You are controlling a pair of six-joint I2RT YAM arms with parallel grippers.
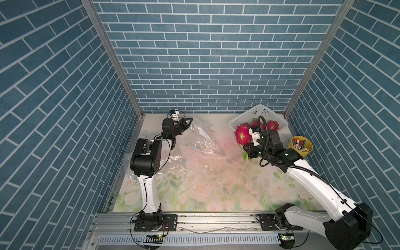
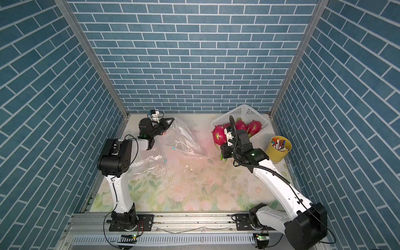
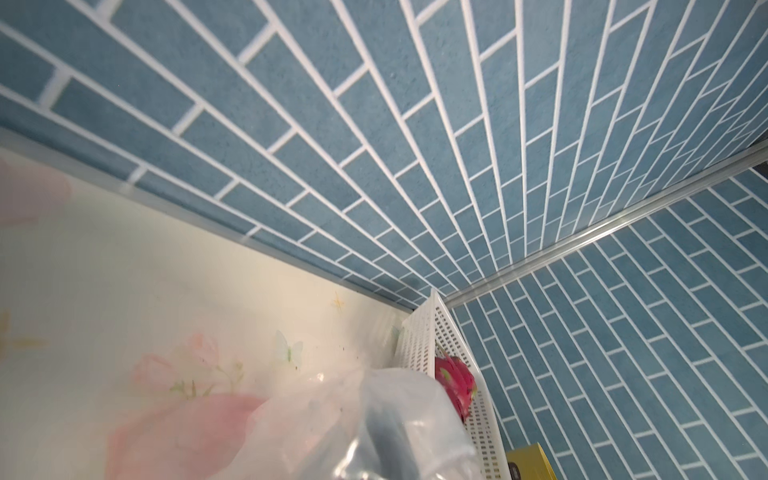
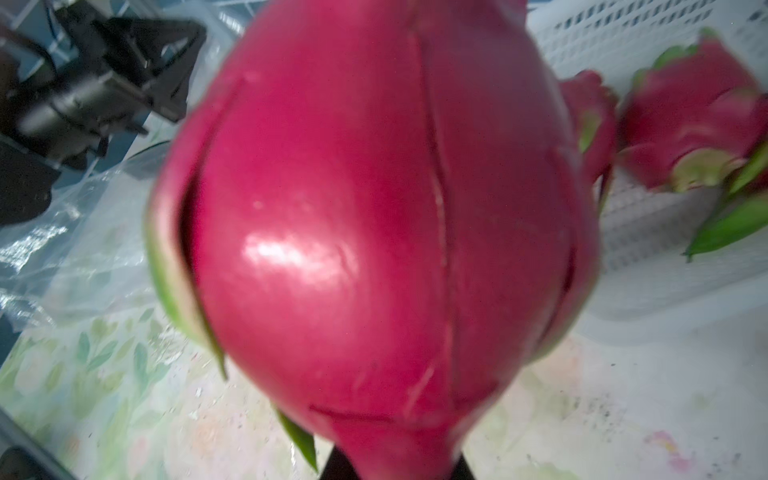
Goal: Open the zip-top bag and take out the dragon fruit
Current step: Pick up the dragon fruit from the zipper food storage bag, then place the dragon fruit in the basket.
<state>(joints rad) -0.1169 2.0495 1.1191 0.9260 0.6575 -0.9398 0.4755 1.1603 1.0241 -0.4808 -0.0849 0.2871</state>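
Note:
Next, my right gripper releases the magenta dragon fruit inside the white basket's near side (image 1: pixel 253 130) (image 4: pixel 640 212), so that it lies against the other dragon fruits.
My right gripper (image 1: pixel 246 149) (image 2: pixel 224 151) (image 4: pixel 399 469) is shut on the narrow end of a magenta dragon fruit (image 1: pixel 243 135) (image 2: pixel 219 135) (image 4: pixel 382 216). It holds the fruit in the air just in front of the white basket (image 1: pixel 259 109) (image 2: pixel 243 109). Three more dragon fruits (image 1: pixel 271 125) (image 2: pixel 241 125) (image 4: pixel 690 120) lie in that basket. The clear zip-top bag (image 1: pixel 201 140) (image 2: pixel 184 140) (image 3: pixel 324 424) hangs slack and looks empty. My left gripper (image 1: pixel 187 122) (image 2: pixel 170 122) (image 3: pixel 390 436) is shut on the bag's upper edge at the back left.
A yellow cup (image 1: pixel 299 148) (image 2: pixel 278 151) (image 3: pixel 532 461) of markers stands to the right of the right wrist. More clear plastic (image 1: pixel 164 166) lies flat beside the left arm. Crumbs dot the floral mat (image 1: pixel 216 184). Blue brick walls close in the back and both sides.

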